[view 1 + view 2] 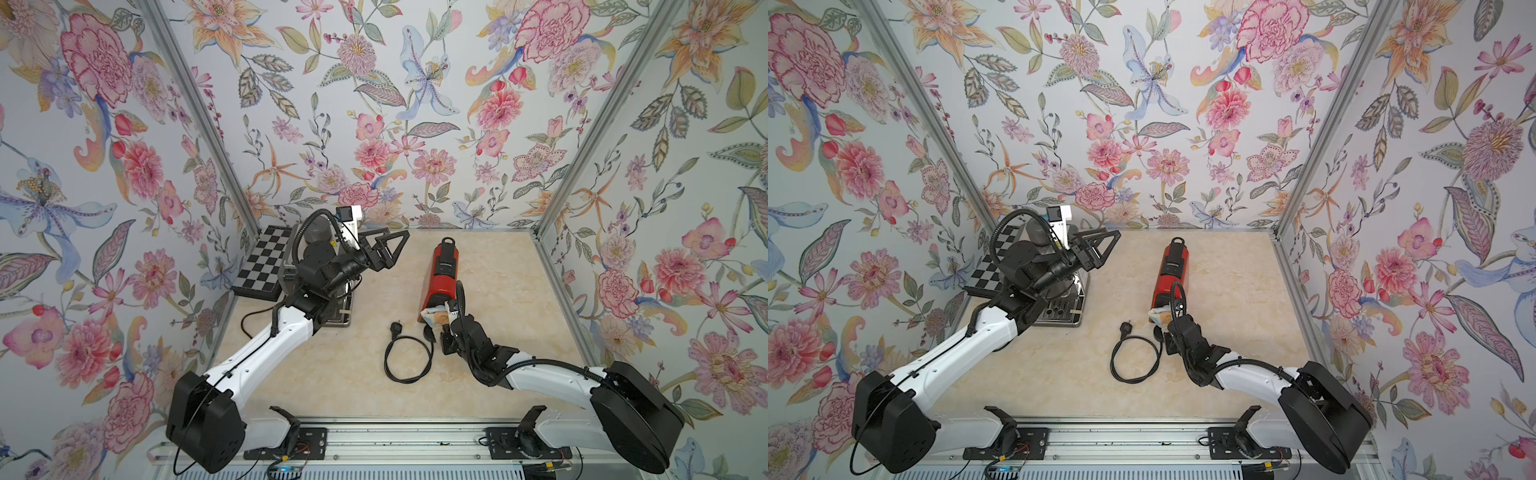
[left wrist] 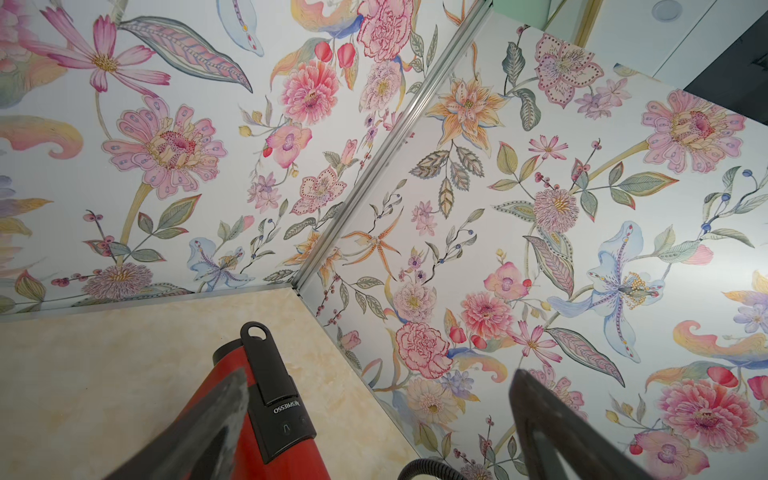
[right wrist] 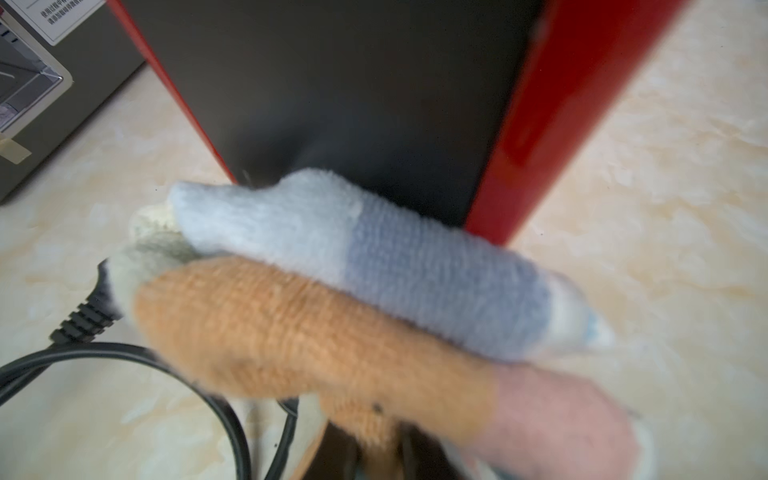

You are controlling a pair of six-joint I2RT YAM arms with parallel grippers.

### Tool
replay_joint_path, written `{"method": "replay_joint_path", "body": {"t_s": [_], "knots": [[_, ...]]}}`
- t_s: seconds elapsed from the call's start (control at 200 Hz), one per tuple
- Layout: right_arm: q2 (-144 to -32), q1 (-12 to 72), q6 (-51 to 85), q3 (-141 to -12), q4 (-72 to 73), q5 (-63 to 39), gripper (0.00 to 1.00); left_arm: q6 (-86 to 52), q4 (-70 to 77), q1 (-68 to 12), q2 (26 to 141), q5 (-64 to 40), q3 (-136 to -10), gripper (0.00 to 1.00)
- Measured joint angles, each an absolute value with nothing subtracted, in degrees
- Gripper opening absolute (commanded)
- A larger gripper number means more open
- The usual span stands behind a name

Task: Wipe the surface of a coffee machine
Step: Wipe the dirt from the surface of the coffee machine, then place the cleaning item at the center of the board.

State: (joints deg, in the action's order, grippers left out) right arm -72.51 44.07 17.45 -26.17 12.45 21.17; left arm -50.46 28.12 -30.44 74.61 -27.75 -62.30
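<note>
My right gripper is going to let go of the striped cloth on the bare table (image 1: 347, 379), in between the silver appliance and the near rail. The cloth now presses against the coffee machine's foot.
A red and black coffee machine (image 1: 441, 270) (image 1: 1168, 270) stands right of the table's middle in both top views. Its black lever and top also show in the left wrist view (image 2: 278, 415). My right gripper (image 1: 444, 326) (image 3: 374, 440) is shut on a striped blue, orange and pink cloth (image 1: 435, 313) (image 3: 332, 307). The cloth presses against the foot of the machine's black near face (image 3: 353, 104), and the fingertips pinching it show below it in the right wrist view. My left gripper (image 1: 395, 245) (image 2: 382, 374) hangs open in the air left of the machine, holding nothing.
A black power cord (image 1: 409, 353) with its plug lies coiled on the table just left of my right gripper. A silver appliance (image 1: 336, 316) stands under my left arm, with a chessboard (image 1: 262, 262) beside it at the far left. Floral walls close three sides.
</note>
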Motion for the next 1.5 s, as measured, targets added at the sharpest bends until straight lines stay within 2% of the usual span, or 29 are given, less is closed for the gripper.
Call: {"method": "replay_joint_path", "body": {"t_s": [0.225,0.435,0.781,0.991,1.241,1.501], "knots": [[-62.54,47.83,18.13,-28.99,1.15,19.9,0.0,-45.56,21.74,-30.89,71.22,-24.36,-64.18,0.99],[-60.18,55.31,19.94,-33.95,-6.63,9.65,0.0,-42.72,16.08,-30.87,69.45,-20.16,-64.18,0.99],[-79.07,68.47,20.45,-45.65,-8.95,-9.26,0.0,-38.2,4.69,-28.67,58.89,-8.25,-64.29,0.99],[-92.42,69.52,20.29,-54.26,-9.28,-18.59,0.0,-35.31,-1.67,-25.15,52.84,-2.33,-66.35,0.99],[-105.62,68.18,19.94,-65.28,-8.62,-22.17,0.0,-33.89,-6.28,-24.18,50.11,2.24,-66.3,0.99],[-109.27,66.04,20.1,-66.96,-7.88,-21.63,0.52,-33.78,-8.64,-21.98,49.87,5.8,-64.07,0.99]]}}
